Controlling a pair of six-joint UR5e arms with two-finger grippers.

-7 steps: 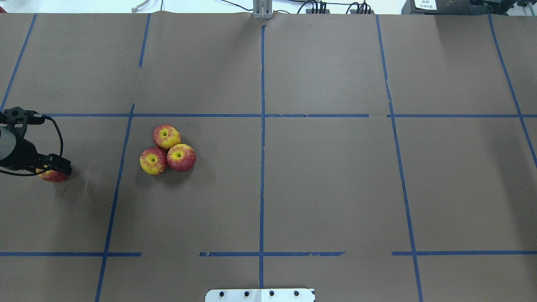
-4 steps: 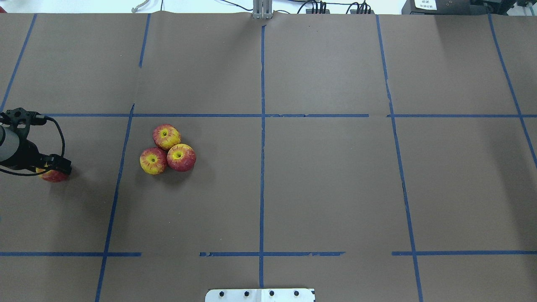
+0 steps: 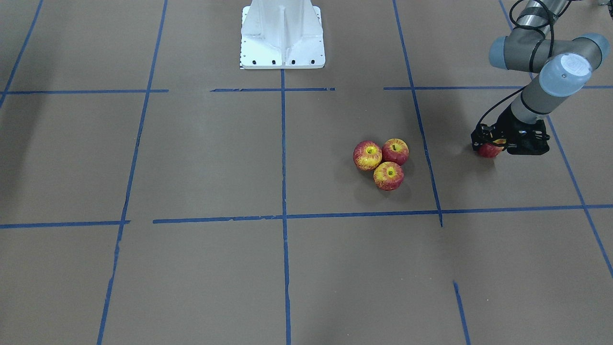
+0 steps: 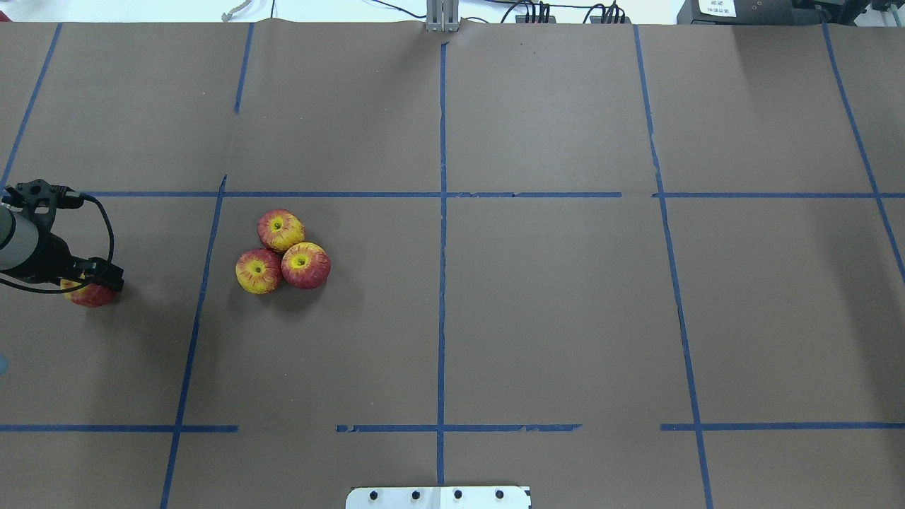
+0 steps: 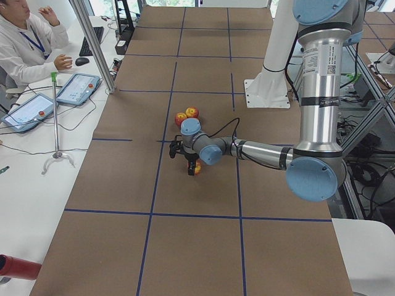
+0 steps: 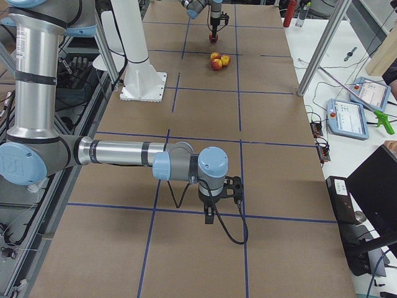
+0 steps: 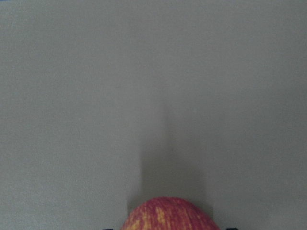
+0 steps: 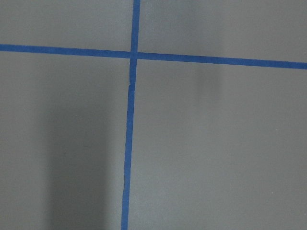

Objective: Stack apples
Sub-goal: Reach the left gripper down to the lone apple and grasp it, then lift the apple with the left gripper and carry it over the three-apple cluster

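Observation:
I should release the apple with my left gripper on top of the cluster of touching apples (image 3: pixel 391 153), over the hollow between them.
Three red-and-yellow apples sit touching in a cluster on the brown table: one (image 4: pixel 281 230) at the back, one (image 4: pixel 258 271) front left, one (image 4: pixel 305 266) front right. The cluster also shows in the front-facing view (image 3: pixel 383 160). A fourth apple (image 4: pixel 88 293) lies alone at the far left, also seen from the front (image 3: pixel 489 150). My left gripper (image 4: pixel 95 284) is low over it, fingers straddling it. The left wrist view shows this apple (image 7: pixel 170 215) at the bottom edge with small gaps to the finger tips. My right gripper (image 6: pixel 210 218) hangs open over bare table.
Blue tape lines (image 4: pixel 442 212) divide the brown paper-covered table into squares. The white robot base (image 3: pixel 282 33) stands at the middle of the robot's table edge. Operators' tablets (image 5: pixel 77 89) lie on a side table beyond the far edge.
My left wrist has shifted slightly to the right over the lone apple. The apples have not moved.

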